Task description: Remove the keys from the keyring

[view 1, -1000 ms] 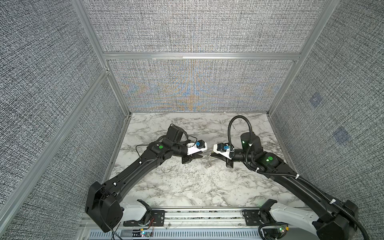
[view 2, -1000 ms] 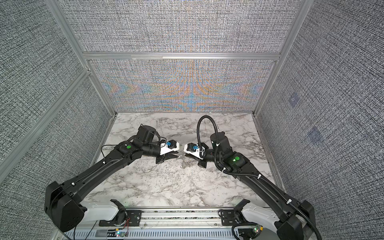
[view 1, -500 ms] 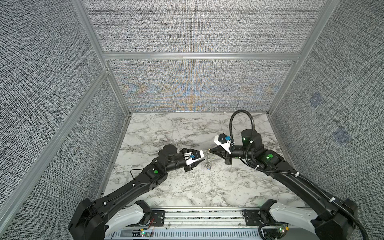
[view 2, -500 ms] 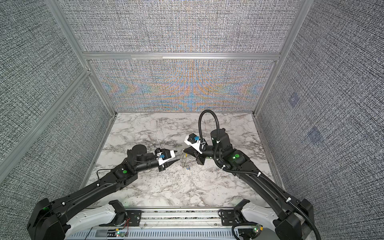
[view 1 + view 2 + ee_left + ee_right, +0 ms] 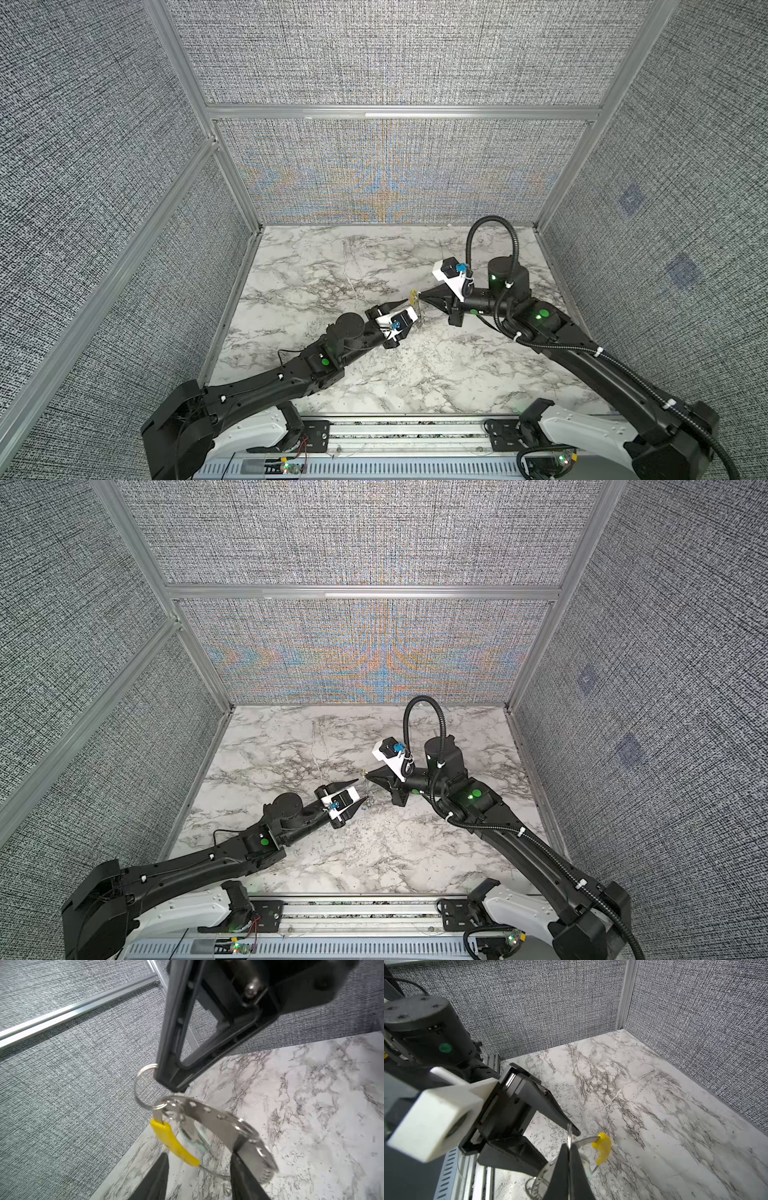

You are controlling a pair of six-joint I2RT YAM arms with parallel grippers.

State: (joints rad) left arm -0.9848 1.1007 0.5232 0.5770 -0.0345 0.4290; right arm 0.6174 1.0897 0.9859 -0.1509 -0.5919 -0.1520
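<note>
The thin wire lies across my left gripper's open fingers below the pale piece. Next, I turn my left gripper and pinch the pale piece (image 5: 189, 1131) near its top.
My right gripper (image 5: 419, 296) is shut on a small silver split ring (image 5: 143, 1084). From that ring the keyring (image 5: 209, 1118) hangs above the marble floor. It shows a curved metal band with holes, a yellow sleeve (image 5: 174, 1145) (image 5: 603, 1150) and a thin wire. A pale, blurred piece (image 5: 193, 1138) hangs inside the hoop; I cannot tell whether it is one of the keys. My left gripper (image 5: 199, 1157) is open just below the hoop, one finger (image 5: 155, 1178) on each side, holding nothing. In both top views the grippers (image 5: 361, 791) (image 5: 368, 776) meet mid-table.
The marble floor (image 5: 374, 374) is boxed in by grey fabric walls (image 5: 386, 174) with aluminium posts. A metal rail (image 5: 407, 432) runs along the front edge. A black cable loop (image 5: 492, 232) arches over the right arm.
My left gripper has opened, and its arm has dropped lower and drawn back toward the front. The right gripper has risen slightly toward the right, staying shut on the ring.
</note>
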